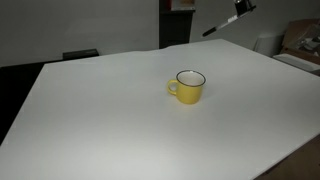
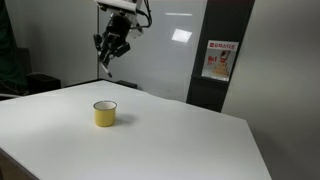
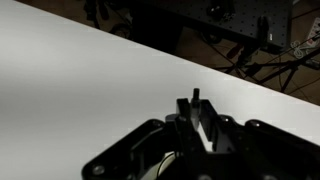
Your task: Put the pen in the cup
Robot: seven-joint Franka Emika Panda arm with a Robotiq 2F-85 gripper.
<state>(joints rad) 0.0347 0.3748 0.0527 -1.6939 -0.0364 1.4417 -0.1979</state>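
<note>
I need to let go of the pen inside the cup with my gripper, so it leans against the cup's dark rim [image 1: 202, 78] across from the cup's handle.
The cup, a yellow mug [image 1: 188, 86] with a dark rim and a side handle, stands upright near the middle of the white table [image 1: 90, 110]; it also shows in an exterior view [image 2: 105, 113]. My gripper [image 2: 110, 47] hangs high above the table's far edge, well away from the mug, and is shut on the pen. The thin black pen [image 1: 215, 27] sticks out of the jaws at a slant. In the wrist view the shut jaws [image 3: 196, 113] hold the pen's short dark tip [image 3: 195, 97] over the white table. The mug's rim just shows at the bottom of the wrist view, partly behind the gripper.
A dark wall panel carries a red and white poster [image 2: 217, 60]. Cardboard boxes [image 1: 300, 40] stand past one table corner, and a black object [image 1: 80, 54] sits beyond the far edge. Dark equipment with cables [image 3: 250, 35] lies beyond the table edge.
</note>
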